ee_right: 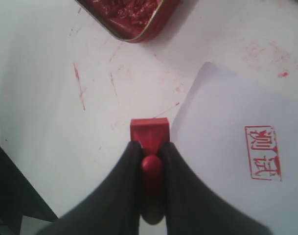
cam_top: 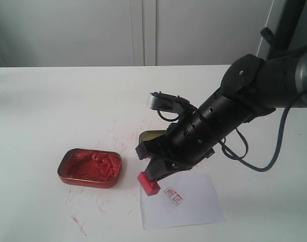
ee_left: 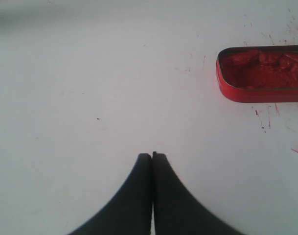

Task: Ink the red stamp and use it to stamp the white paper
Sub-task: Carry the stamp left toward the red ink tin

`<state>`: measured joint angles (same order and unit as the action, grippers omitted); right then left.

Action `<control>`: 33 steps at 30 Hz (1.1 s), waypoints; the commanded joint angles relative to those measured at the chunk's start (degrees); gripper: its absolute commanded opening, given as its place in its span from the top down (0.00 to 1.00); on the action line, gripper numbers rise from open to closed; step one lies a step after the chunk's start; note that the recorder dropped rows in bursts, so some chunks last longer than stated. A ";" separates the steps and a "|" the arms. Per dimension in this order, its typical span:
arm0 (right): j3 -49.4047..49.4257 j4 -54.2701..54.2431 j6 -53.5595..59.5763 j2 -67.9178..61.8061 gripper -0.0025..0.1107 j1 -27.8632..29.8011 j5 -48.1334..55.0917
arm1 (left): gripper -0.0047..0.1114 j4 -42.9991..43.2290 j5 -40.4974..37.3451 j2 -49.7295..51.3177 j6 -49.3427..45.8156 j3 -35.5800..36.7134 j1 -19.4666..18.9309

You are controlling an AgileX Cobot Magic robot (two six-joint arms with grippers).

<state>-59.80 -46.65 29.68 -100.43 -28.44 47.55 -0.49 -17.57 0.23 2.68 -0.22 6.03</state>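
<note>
The robot's right gripper will put the red stamp, now at the white paper's edge, down by the long red smear (cam_top: 87, 218) (ee_right: 93, 84) in front of the red tin.
My right gripper (cam_top: 154, 179) (ee_right: 150, 147) is shut on the knobbed handle of the red stamp (cam_top: 148, 184) (ee_right: 149, 133). The stamp's oblong base is at the left edge of the white paper (cam_top: 181, 201) (ee_right: 222, 161). A red oblong imprint (cam_top: 173, 195) (ee_right: 263, 152) marks the paper to the right of the stamp. The red tin of lumpy ink paste (cam_top: 89, 167) (ee_left: 262, 72) (ee_right: 126, 14) lies to the left. My left gripper (ee_left: 152, 155) hangs shut and empty over bare tabletop, out of the exterior view.
A gold-coloured tin (cam_top: 152, 136) lies partly hidden behind the right arm. Red ink smears (cam_top: 78, 225) and specks dot the white table (cam_top: 52, 111) around the tins. A cable (cam_top: 266, 161) loops down from the right arm.
</note>
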 commanded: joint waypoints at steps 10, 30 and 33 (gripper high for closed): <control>-0.42 -5.49 0.15 0.61 0.98 -6.80 -0.64 | 0.96 -0.23 0.06 -0.23 -0.13 0.22 -0.15; -2.98 -12.62 0.04 -0.33 0.98 -15.82 -7.81 | 0.96 -0.23 0.06 -0.23 -0.13 0.22 -0.15; -2.98 -13.76 0.04 -0.45 0.98 -16.78 -10.58 | 0.96 -0.23 0.06 -0.23 -0.13 0.22 -0.15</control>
<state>-62.39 -58.86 29.68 -100.68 -44.56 39.45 -0.49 -17.57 0.23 2.68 -0.22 6.03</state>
